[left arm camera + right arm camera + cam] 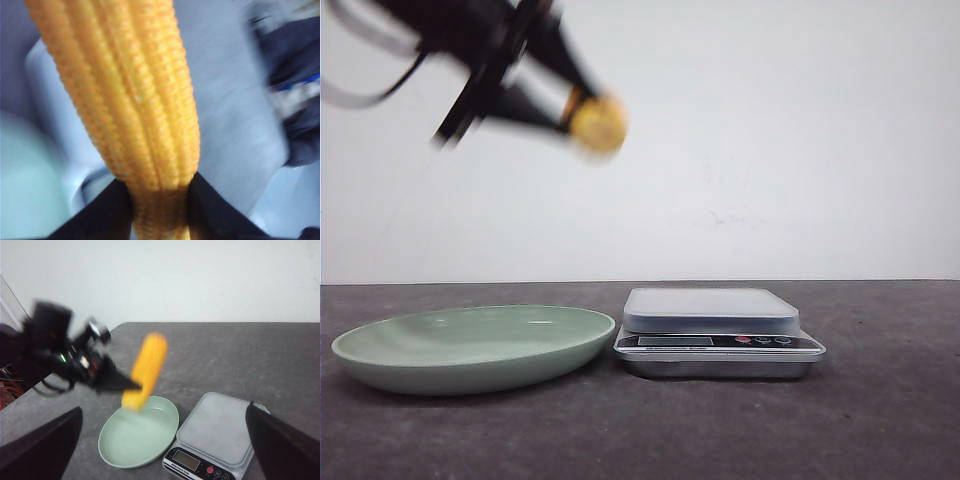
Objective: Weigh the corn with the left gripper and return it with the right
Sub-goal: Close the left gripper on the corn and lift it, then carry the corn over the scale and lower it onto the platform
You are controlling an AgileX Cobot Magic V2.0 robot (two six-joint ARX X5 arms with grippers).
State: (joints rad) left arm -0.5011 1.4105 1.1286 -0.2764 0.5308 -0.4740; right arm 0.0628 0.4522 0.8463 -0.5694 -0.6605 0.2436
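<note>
Next, my left gripper sets the corn down on the middle of the silver kitchen scale's flat top point(701, 296) and lets go of it there.
My left gripper point(565, 108) is shut on the corn point(597, 122), a yellow-orange cob with ribbed kernel rows, and holds it high in the air above the pale green plate point(380, 352). The arm and corn are motion-blurred. In the left wrist view the corn point(135, 100) fills the frame between the black fingers point(100, 212). The right wrist view shows the corn point(146, 370) held over the plate point(112, 450), with the silver kitchen scale point(220, 427) beside it. My right gripper point(162, 440) is open and empty, clear of the plate and scale.
The scale point(715, 330) stands on the dark grey table just right of the plate. A white wall is behind the table. The table's far left edge shows in the right wrist view.
</note>
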